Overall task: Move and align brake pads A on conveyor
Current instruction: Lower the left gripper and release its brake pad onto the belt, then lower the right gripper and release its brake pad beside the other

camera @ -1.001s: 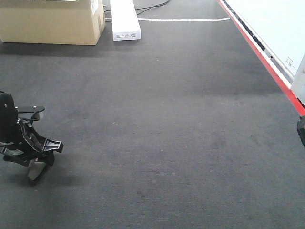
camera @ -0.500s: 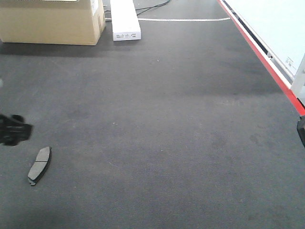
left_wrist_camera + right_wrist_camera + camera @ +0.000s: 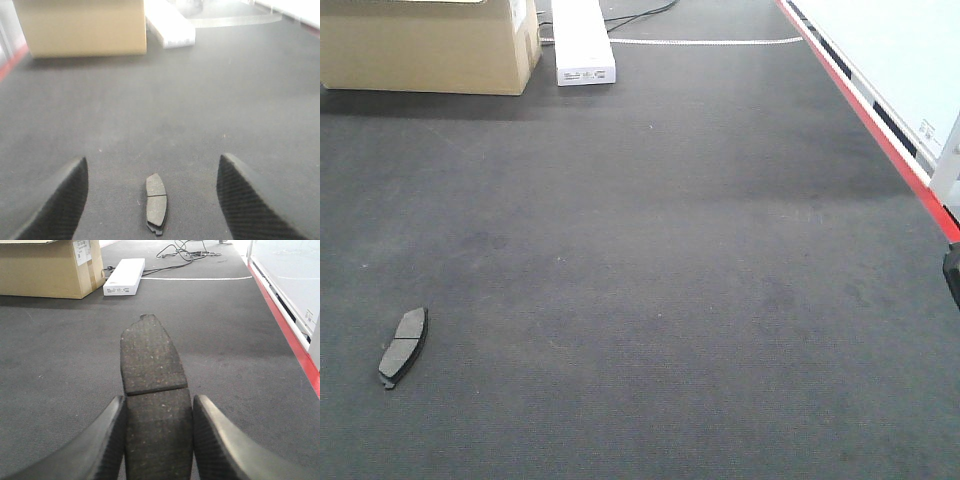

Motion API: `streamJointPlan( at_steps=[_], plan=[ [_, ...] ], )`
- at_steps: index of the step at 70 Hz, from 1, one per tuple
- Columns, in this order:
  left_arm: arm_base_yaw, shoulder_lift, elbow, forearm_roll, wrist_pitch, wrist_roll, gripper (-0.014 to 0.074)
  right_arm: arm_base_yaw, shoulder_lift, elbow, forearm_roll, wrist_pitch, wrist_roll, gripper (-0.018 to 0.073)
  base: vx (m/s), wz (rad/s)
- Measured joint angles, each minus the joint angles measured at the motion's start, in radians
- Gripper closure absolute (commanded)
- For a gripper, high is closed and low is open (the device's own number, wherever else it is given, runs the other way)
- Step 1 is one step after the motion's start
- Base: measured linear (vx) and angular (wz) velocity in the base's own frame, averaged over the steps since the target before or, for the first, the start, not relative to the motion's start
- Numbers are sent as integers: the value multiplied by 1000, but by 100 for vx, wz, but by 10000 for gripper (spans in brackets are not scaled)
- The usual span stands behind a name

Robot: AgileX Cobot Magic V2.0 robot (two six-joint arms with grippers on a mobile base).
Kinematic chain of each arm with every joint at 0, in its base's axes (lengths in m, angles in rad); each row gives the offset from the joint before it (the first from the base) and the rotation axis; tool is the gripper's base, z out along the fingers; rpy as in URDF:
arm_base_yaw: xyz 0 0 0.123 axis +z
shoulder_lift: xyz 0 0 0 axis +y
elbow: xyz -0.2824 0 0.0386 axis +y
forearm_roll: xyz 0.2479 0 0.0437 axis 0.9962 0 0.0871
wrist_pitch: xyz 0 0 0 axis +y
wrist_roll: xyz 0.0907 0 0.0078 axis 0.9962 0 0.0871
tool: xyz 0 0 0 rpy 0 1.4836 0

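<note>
My right gripper sets brake pad A on the conveyor's bare near part next, level with the other brake pad (image 3: pixel 797 352).
One brake pad A (image 3: pixel 403 346) lies flat on the dark grey conveyor (image 3: pixel 680 250) at the near left, its long axis running roughly away from me. The left wrist view has that pad (image 3: pixel 156 202) on the belt below my left gripper (image 3: pixel 151 165), which is open and wide apart with nothing touching it. My right gripper (image 3: pixel 159 405) is shut on a second brake pad A (image 3: pixel 152 365), which sticks out forward above the belt with its centre groove showing. In the front view only a dark sliver of the right arm (image 3: pixel 952 275) shows at the right edge.
A cardboard box (image 3: pixel 425 45) and a long white box (image 3: pixel 582 40) stand at the far left end of the belt. A red strip (image 3: pixel 880 130) and a white panel (image 3: pixel 910 50) run along the right side. Cables (image 3: pixel 185 252) lie at the back.
My left gripper rose up off the brake pad, pulled back to the left and left the front view. The pad now lies alone on the belt.
</note>
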State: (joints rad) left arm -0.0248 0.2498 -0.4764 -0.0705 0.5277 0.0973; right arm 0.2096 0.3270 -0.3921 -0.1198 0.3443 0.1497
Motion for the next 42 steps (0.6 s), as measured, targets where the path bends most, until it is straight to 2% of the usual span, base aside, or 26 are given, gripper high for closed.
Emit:
streamJointPlan(
  at_steps=[11,29,42],
  plan=[
    [0,-134,113,0,18,0,74,0,0,0,0,0,0,563,0,0],
    [0,-139,139,0,-50,0,74,0,0,0,0,0,0,563,0,0],
    [0,-139,139,0,-52,0,74,0,0,0,0,0,0,563,0,0]
  ],
)
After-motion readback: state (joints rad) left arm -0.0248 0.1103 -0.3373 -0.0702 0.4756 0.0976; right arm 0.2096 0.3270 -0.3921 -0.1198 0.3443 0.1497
